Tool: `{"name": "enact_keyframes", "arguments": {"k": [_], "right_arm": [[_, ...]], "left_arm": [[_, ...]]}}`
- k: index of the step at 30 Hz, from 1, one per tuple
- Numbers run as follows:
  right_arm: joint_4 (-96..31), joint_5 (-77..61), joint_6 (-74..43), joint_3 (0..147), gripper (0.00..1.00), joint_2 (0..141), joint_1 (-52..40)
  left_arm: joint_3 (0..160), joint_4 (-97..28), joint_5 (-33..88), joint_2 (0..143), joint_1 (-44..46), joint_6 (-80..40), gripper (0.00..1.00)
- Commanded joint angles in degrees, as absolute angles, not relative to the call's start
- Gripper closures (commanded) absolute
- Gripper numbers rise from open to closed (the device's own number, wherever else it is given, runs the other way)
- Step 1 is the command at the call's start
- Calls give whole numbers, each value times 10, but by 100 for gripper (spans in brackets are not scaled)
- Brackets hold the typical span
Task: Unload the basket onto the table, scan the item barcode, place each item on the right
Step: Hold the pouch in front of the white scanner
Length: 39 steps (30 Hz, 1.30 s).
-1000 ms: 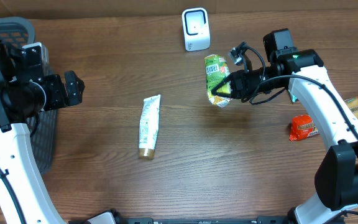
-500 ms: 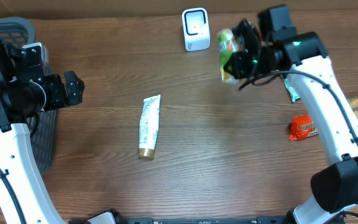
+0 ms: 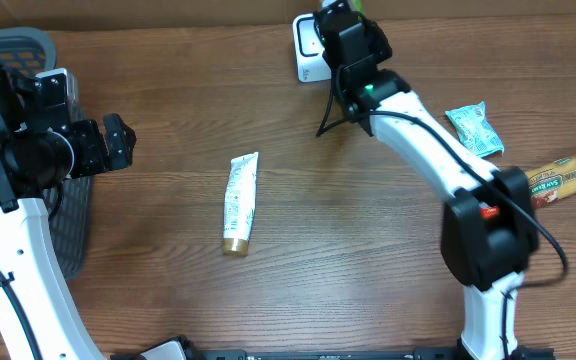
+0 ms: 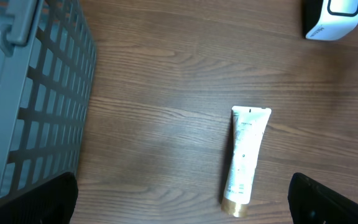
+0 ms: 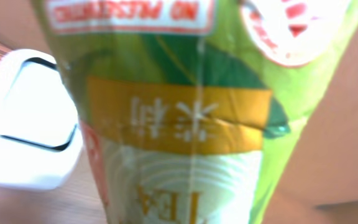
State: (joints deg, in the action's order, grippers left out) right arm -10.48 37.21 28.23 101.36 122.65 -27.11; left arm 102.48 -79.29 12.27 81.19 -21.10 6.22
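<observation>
The right gripper will release the green tea packet between the teal packet and the long red-orange package (image 3: 487, 166).
A green tea packet (image 5: 185, 93) fills the right wrist view, its print upside down, with the white scanner (image 5: 23, 137) just to its left. From overhead only a green sliver of the packet (image 3: 354, 5) shows at the back edge, above the scanner (image 3: 306, 55). My right gripper (image 3: 342, 28) is stretched over the scanner and shut on the packet; its fingers are hidden. My left gripper (image 3: 116, 140) hangs open and empty at the far left. A white tube (image 3: 239, 203) with a gold cap lies mid-table.
A grey slatted basket (image 3: 8, 45) stands at the far left, beside the left arm. A teal packet (image 3: 475, 130) and a long red-orange package (image 3: 568, 172) lie at the right. The left wrist view shows the tube (image 4: 246, 158) and the basket (image 4: 36, 93).
The right arm has swung the green packet straight back from just right of centre to the scanner at the back edge. The left arm and the tube have not moved.
</observation>
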Motion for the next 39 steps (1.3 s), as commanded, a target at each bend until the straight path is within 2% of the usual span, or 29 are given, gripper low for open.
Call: {"name": "enact_keyframes", "arguments": {"k": [1,5,8,26,39], "right_arm": [[4,450,516,1030,96,1274,-269],[151,448,645,1030,96,1338,-269],[157,424,698,1030,96,1370,-269],[208,423,700,1030,96,1393,-269],[236,350,662,1030,96,1403,-254]], "left_arm": [[1033,-793,131,814,-213,71,0],[1033,-793,131,814,-213,71,0],[1033,-793,131,814,-213,71,1],[1033,-793,131,814,-213,71,0],[1033,-793,131,814,-213,71,0]]}}
